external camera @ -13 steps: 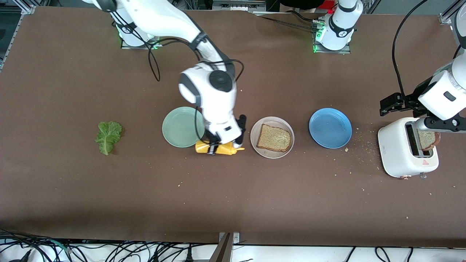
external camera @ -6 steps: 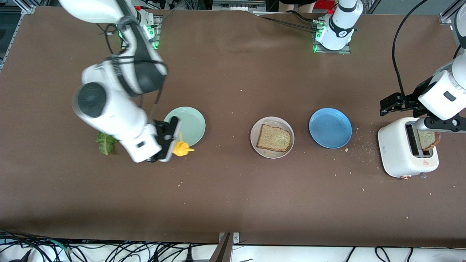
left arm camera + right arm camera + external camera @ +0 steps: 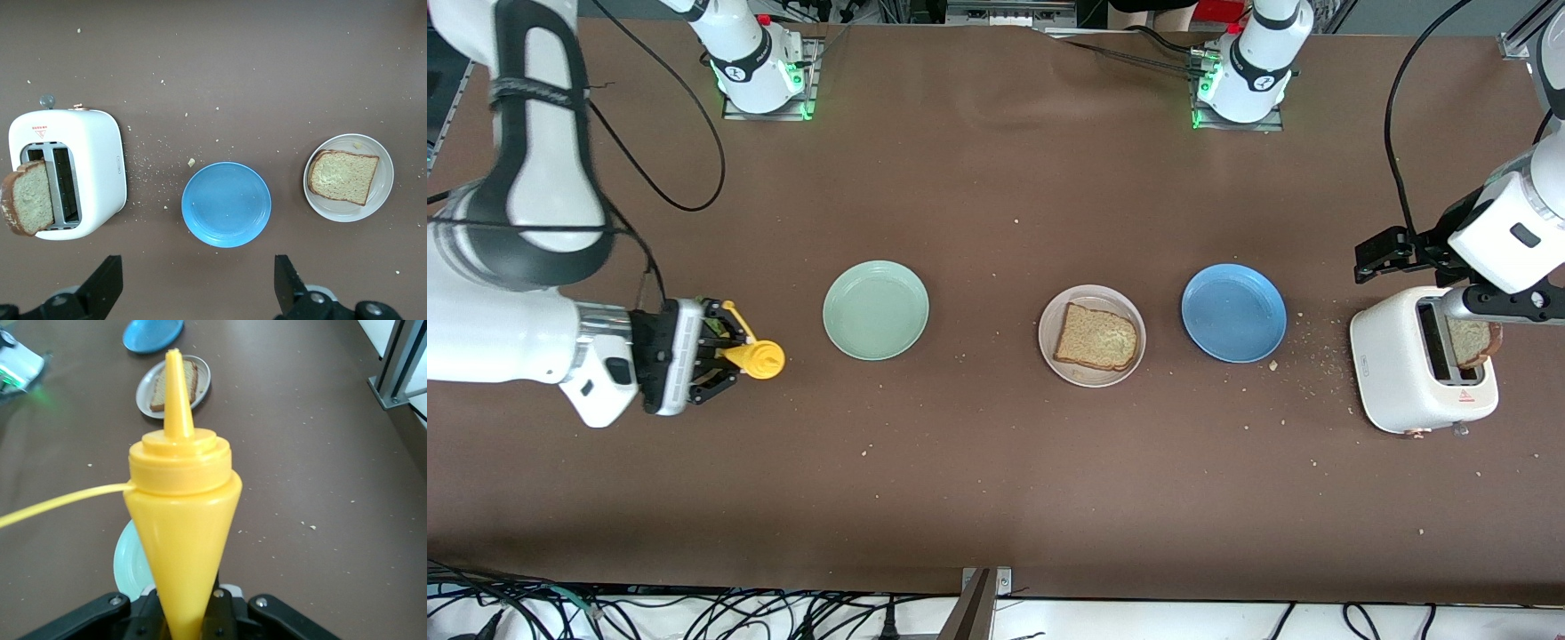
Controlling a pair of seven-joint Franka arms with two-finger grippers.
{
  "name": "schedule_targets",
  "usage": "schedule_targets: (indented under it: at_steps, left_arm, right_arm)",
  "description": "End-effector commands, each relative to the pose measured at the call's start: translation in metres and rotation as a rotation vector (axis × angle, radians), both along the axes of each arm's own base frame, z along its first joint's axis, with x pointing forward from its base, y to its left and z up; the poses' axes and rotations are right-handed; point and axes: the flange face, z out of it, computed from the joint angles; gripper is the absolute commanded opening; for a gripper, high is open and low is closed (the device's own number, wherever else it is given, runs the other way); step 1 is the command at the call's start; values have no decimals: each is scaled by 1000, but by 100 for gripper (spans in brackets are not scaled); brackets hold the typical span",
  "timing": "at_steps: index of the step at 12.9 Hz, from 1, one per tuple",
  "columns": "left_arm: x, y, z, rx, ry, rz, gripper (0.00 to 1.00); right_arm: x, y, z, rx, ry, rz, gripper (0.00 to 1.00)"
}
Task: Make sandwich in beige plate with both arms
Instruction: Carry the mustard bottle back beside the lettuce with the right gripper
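Note:
Next, I stand the yellow squeeze bottle with my right gripper on the table [image 3: 762, 306] beside the mint-green plate, away from the beige plate.
The beige plate [image 3: 1092, 380] sits mid-table with one bread slice [image 3: 1096, 337] of the sandwich flat on it. The plate [image 3: 347, 215] and slice [image 3: 343, 176] also show in the left wrist view. A second slice [image 3: 1474, 342] sticks out of the white toaster [image 3: 1405, 364] at the left arm's end. My left gripper [image 3: 197, 293] waits high above there, open, nothing between its fingers. My right gripper [image 3: 720, 354] is at the right arm's end, shut on a yellow squeeze bottle [image 3: 758, 358]. The bottle [image 3: 180, 513] is tilted, its nozzle aimed up and toward the plates.
A mint-green plate [image 3: 876, 310] lies between the bottle and the beige plate. A blue plate [image 3: 1233, 312] lies between the beige plate and the toaster. Crumbs are scattered around the toaster and blue plate.
My right arm swung the yellow bottle from beside the beige plate, past the mint-green plate, to the right arm's end, over where a lettuce leaf lay. The left arm stayed still.

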Motion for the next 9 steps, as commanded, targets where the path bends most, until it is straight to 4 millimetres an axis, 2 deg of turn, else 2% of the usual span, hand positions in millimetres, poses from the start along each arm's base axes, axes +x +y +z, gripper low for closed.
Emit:
schedule_targets:
  at_steps: [1, 4, 8, 9]
  left_arm:
    - [-5, 0, 5, -16, 6, 8, 100]
    - [-5, 0, 5, -16, 6, 8, 100]
    - [-5, 0, 5, -17, 6, 8, 100]
    - [-5, 0, 5, -16, 6, 8, 100]
  right_arm:
    - [-28, -40, -18, 208, 24, 55, 0]
    - [-52, -91, -75, 388, -11, 96, 0]
    - [-91, -118, -151, 534, -90, 119, 0]
    - [-103, -118, -169, 580, -104, 112, 0]
